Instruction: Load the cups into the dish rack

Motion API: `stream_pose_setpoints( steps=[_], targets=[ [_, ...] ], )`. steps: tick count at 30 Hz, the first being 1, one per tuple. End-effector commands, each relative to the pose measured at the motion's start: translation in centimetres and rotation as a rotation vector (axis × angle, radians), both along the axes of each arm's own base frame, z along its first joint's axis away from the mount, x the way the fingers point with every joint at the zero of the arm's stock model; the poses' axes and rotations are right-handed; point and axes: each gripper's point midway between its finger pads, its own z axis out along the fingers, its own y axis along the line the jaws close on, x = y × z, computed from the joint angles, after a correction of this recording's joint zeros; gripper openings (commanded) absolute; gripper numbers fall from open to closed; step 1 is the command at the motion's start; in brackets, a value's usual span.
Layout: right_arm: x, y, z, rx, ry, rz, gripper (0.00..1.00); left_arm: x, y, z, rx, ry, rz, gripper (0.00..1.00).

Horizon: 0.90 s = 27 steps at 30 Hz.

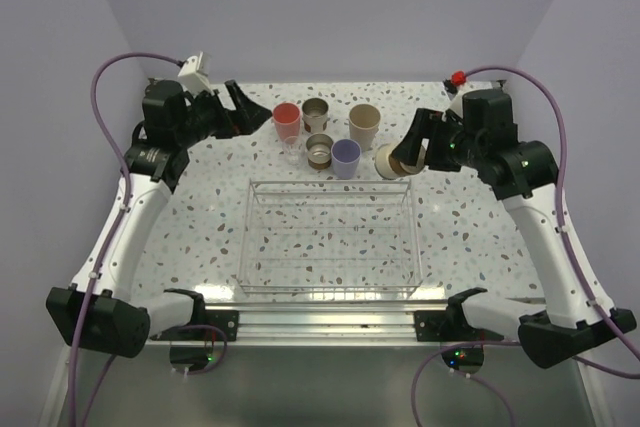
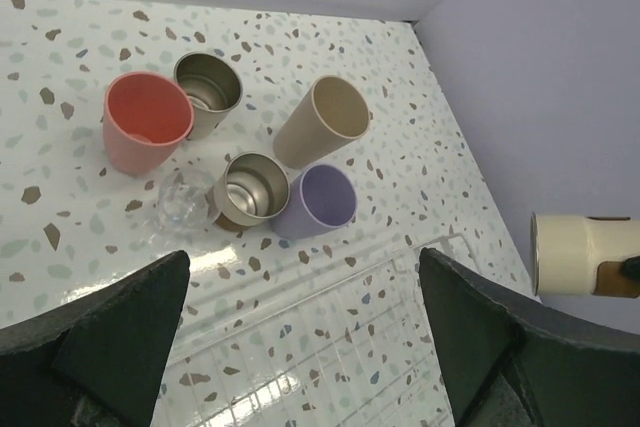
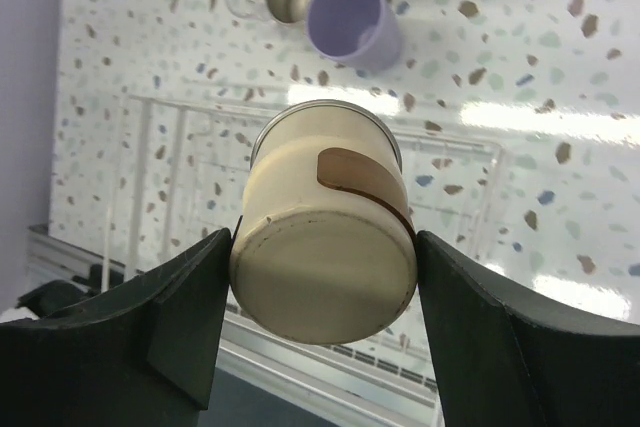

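My right gripper is holding the cream cup with the brown patch. It will let the cup go in the dish rack's far corner on that gripper's side (image 1: 389,209) (image 3: 432,203).
Six cups stand in a cluster behind the dish rack (image 1: 330,237): red-pink (image 1: 287,119), steel (image 1: 316,113), beige (image 1: 364,125), steel (image 1: 320,151), lavender (image 1: 346,158) and clear (image 1: 291,152). My right gripper (image 1: 405,152) is shut on a cream cup with a brown patch (image 3: 325,247), held on its side over the rack's far right corner. My left gripper (image 1: 240,107) is open and empty, left of the red-pink cup. The left wrist view shows the red-pink cup (image 2: 145,122), the lavender cup (image 2: 320,199), the clear cup (image 2: 183,202) and the rack (image 2: 330,347).
The rack holds no cups and stands mid-table, near the front rail (image 1: 320,322). Lavender walls enclose the table at the back and on both sides. The held cup also shows at the right edge of the left wrist view (image 2: 585,255).
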Motion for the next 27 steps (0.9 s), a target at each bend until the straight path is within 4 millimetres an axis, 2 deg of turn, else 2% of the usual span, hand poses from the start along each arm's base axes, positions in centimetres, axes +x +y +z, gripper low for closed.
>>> stream_pose_setpoints(
  steps=[1,5,10,17,21,27],
  targets=[
    [-1.5,-2.4,-2.9,-0.141,0.066,-0.046,0.00,0.9,1.1,-0.2,0.070,0.010,0.045,1.00],
    [-2.0,-1.3,-4.6,-0.176,0.104,-0.029,0.00,2.5,2.0,-3.2,0.156,0.100,0.099,1.00],
    [-2.2,0.4,-6.9,-0.264,0.154,-0.017,0.00,2.8,2.2,-5.9,0.212,0.189,0.113,1.00],
    [-1.1,0.2,-9.5,-0.344,0.197,-0.038,0.00,2.5,1.6,-6.5,0.244,0.182,0.092,1.00],
    [-0.9,0.8,-12.1,-0.366,0.256,-0.013,0.00,2.5,1.7,-6.5,0.252,0.181,0.095,1.00],
    [-0.8,1.1,-14.6,-0.364,0.286,-0.014,0.00,2.8,1.8,-6.8,0.254,0.186,0.100,0.99]
  ],
)
